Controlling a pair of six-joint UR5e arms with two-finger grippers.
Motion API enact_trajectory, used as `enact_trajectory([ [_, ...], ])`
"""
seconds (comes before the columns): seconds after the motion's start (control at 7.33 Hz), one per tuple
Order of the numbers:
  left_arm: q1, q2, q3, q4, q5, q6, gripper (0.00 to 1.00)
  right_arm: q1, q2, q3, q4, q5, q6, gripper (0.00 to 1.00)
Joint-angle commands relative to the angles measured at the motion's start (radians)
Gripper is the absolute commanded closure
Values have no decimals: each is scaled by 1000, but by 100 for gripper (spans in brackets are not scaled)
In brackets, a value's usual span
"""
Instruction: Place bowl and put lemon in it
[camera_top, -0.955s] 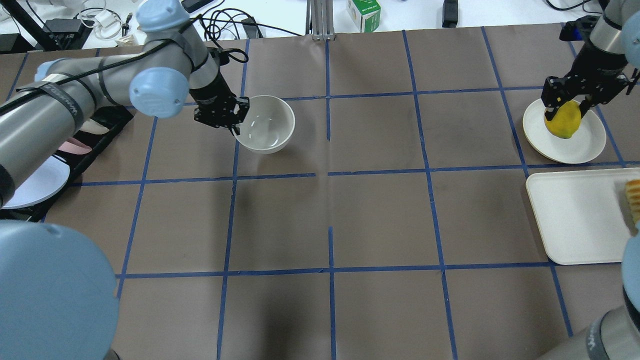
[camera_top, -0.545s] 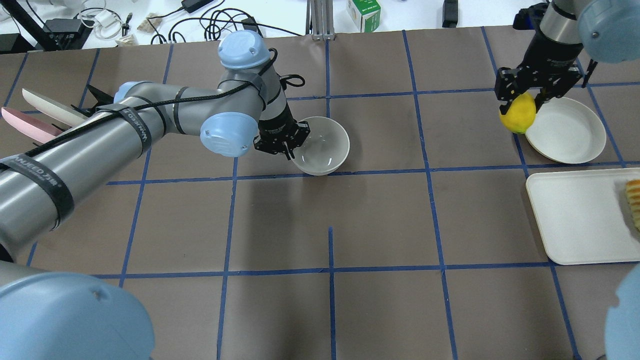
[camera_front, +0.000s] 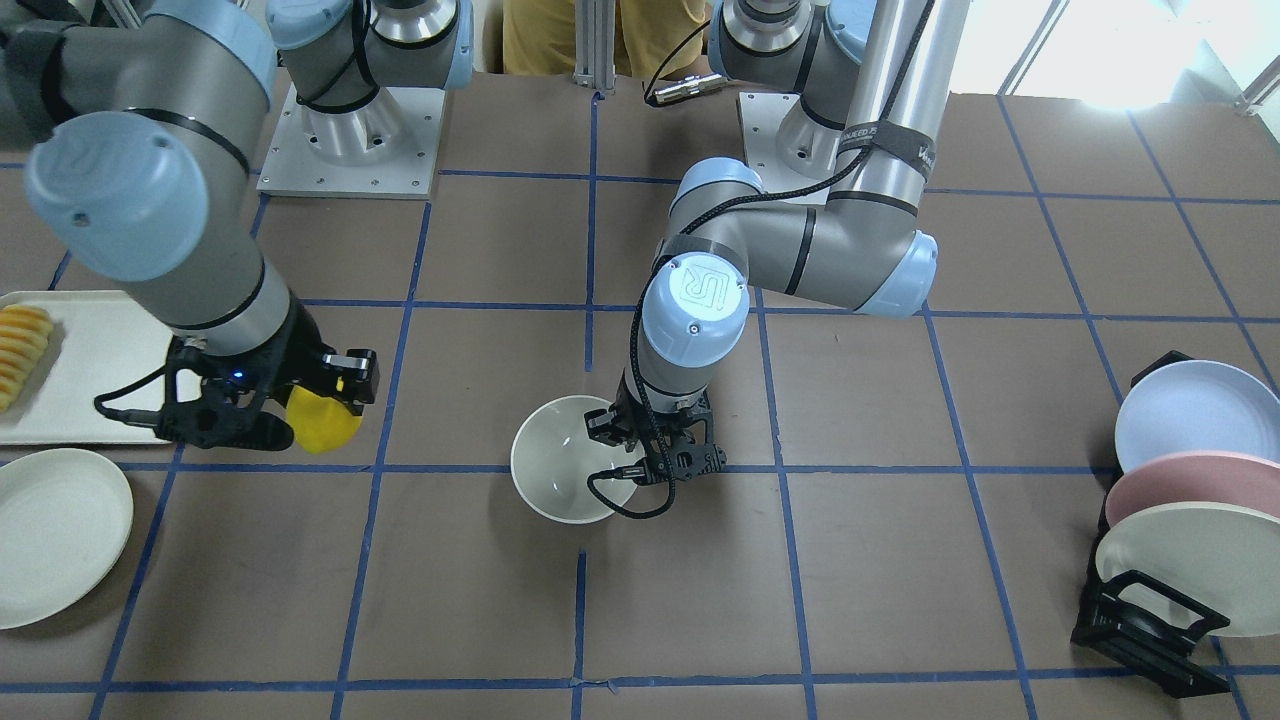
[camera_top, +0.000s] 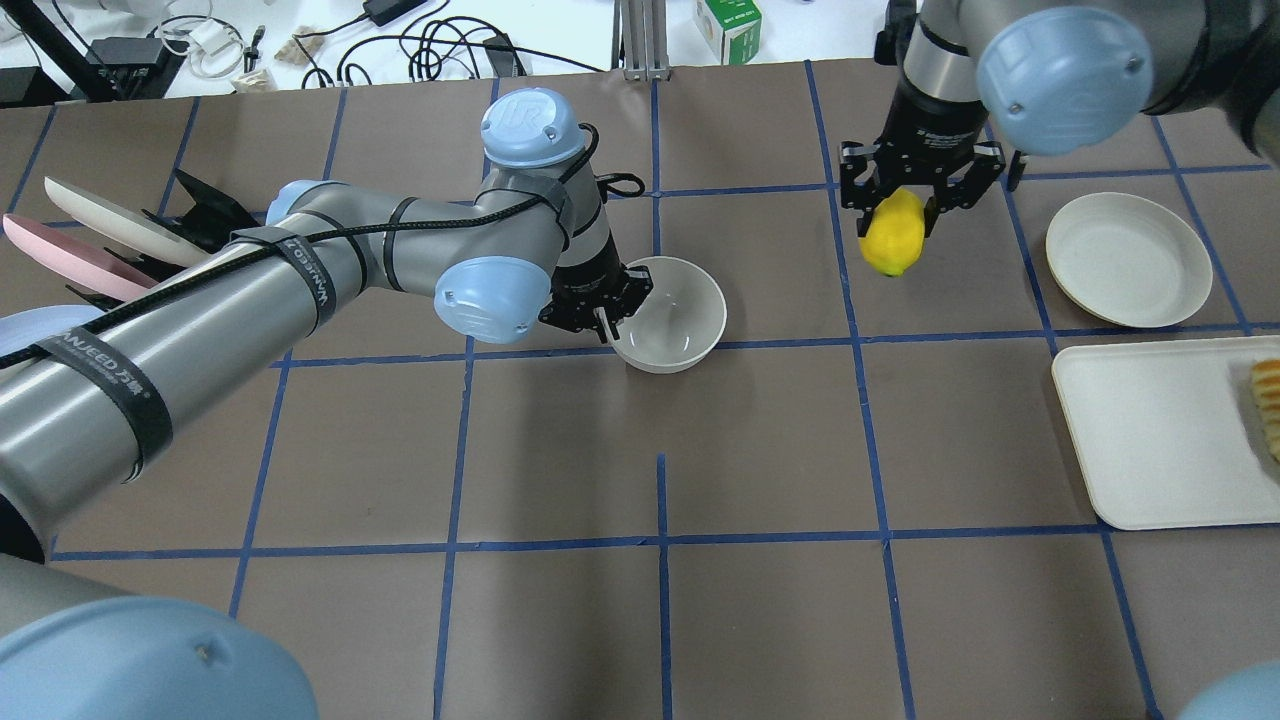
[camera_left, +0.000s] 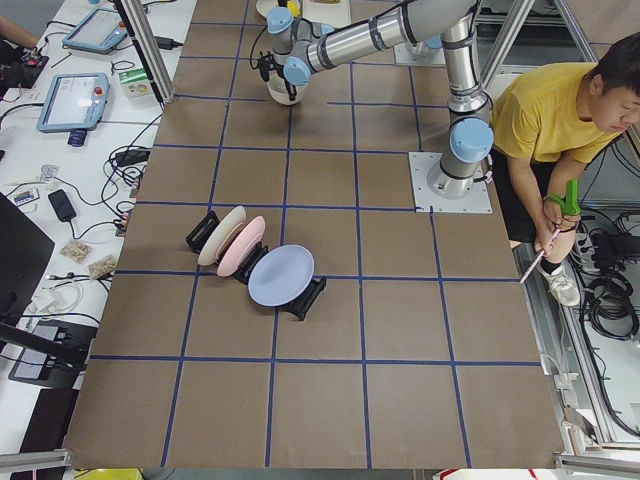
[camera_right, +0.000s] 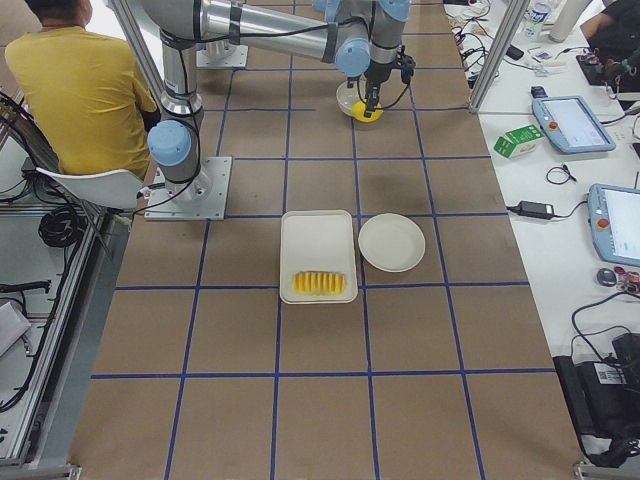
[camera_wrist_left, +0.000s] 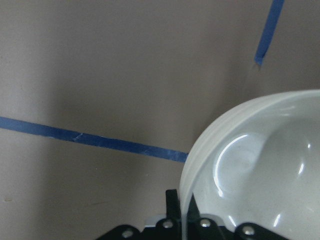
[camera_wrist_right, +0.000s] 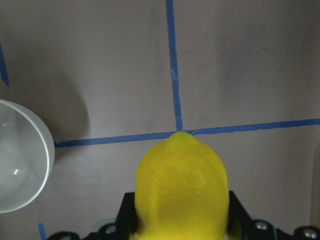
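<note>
I have the yellow lemon in my right gripper. Next, I release it inside the off-white bowl (camera_front: 584, 479), around the middle of the bowl's bottom.
The off-white bowl (camera_top: 675, 315) is near the table's middle, by a blue tape line. My left gripper (camera_top: 603, 318) is shut on its left rim, one finger inside and one outside; the left wrist view shows the rim (camera_wrist_left: 200, 150) pinched. I cannot tell whether the bowl touches the table. My right gripper (camera_top: 897, 212) is shut on the yellow lemon (camera_top: 893, 233) and holds it in the air, to the right of the bowl. In the right wrist view the lemon (camera_wrist_right: 182, 190) fills the bottom and the bowl (camera_wrist_right: 20, 170) is at the left edge.
A flat off-white plate (camera_top: 1128, 258) lies at the far right. A white tray (camera_top: 1150, 440) with sliced yellow food (camera_top: 1268, 400) lies below it. A black rack with blue, pink and white plates (camera_front: 1180, 520) stands on my left side.
My left arm has carried the bowl to the right, toward the table's middle. My right arm has lifted the lemon off the flat plate and moved it left, toward the bowl.
</note>
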Motion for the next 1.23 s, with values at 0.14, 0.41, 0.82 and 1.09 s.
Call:
enact_trajectory([
  [0.14,82,57,24,-33,3,98,12,75,9,3,-46,72,80,100],
  [0.41,154,178,60,-282,76,237,8,178,76,1,-190,83,149,100],
  [0.82,298,350,88,-463,91,530,8,305,205,6,-336,82,269,100],
  [1.09,299,446,82,-514,92,557,3,318,230,46,-336,83,269,100],
])
